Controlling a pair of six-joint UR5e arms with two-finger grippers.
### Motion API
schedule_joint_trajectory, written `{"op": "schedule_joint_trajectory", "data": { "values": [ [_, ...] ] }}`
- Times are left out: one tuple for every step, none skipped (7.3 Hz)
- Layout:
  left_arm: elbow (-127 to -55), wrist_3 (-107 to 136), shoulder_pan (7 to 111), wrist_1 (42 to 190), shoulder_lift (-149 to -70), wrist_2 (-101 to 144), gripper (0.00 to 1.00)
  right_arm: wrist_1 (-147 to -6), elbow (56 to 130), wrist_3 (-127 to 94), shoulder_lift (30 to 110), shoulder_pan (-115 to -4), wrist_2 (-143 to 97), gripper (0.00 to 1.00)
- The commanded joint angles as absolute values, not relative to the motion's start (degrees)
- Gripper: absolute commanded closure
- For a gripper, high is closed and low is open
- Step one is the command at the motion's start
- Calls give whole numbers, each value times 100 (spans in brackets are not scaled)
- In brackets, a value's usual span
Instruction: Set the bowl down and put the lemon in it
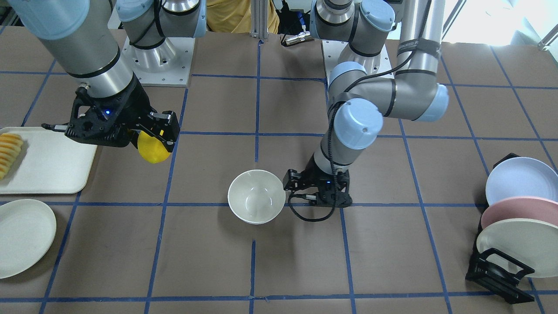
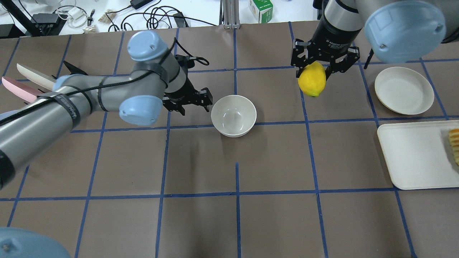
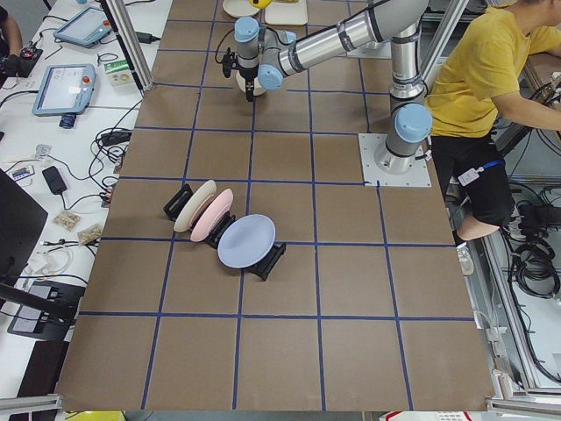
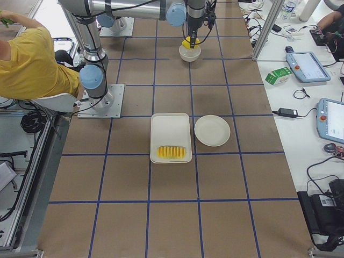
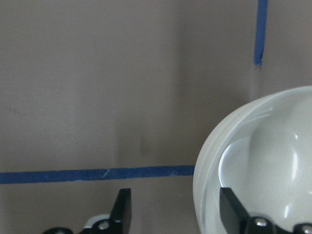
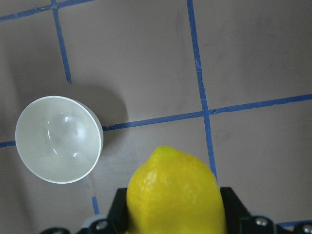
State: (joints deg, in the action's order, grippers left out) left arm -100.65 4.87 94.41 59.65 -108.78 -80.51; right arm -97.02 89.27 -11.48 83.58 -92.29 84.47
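Note:
Next, my right gripper lets go of the yellow lemon at the middle of the empty off-white bowl's bottom point(image 1: 256, 198) point(image 6: 61, 138).
The off-white bowl point(image 1: 256, 196) stands upright and empty near the table's middle; it also shows in the overhead view point(image 2: 233, 115) and the right wrist view point(image 6: 58, 139). My left gripper point(image 2: 208, 102) is low at the table right beside the bowl's rim, open and empty. In the left wrist view its fingers point(image 5: 123, 209) are spread, with the bowl point(image 5: 263, 161) at the right. My right gripper point(image 2: 312, 73) is shut on the yellow lemon point(image 2: 312, 80) and holds it in the air, off to the bowl's side. The lemon point(image 6: 173, 192) fills the bottom of the right wrist view.
A cream tray point(image 2: 412, 157) with ridged orange-yellow slices point(image 2: 454, 145) and a flat off-white plate point(image 2: 404, 90) lie on my right side. A black rack with blue, pink and cream plates point(image 1: 518, 226) stands on my left. A person in yellow point(image 3: 491, 79) sits behind the bases.

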Motion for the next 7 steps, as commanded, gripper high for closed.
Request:
{"op": "schedule_joint_trajectory", "data": {
  "values": [
    [-9520, -673, 8660, 7632, -10155, -8173, 0, -9816, 9087, -1527, 8245, -9525, 8464, 100],
    [-9536, -1260, 8431, 7968, -9873, -8652, 0, -10270, 9105, -1564, 7992, -9614, 8481, 100],
    [-9554, -1466, 8290, 8041, -9618, -8744, 0, -10440, 9105, -1591, 7850, -9876, 8429, 100],
    [-9458, -1372, 8349, 8512, -9267, -8771, 0, -10911, 9123, -1660, 7431, -10123, 8464, 100],
    [-9422, -1067, 8532, 8621, -9020, -8780, 0, -11395, 9080, -2131, 6983, -10499, 8490, 100],
    [-9404, -872, 8813, 8674, -8896, -8902, 0, -11895, 9070, -2240, 6639, -10781, 8490, 100],
    [-9256, -827, 8955, 8979, -8825, -9182, 0, -12100, 9096, -2354, 6427, -10880, 8482, 100]
  ]
}}
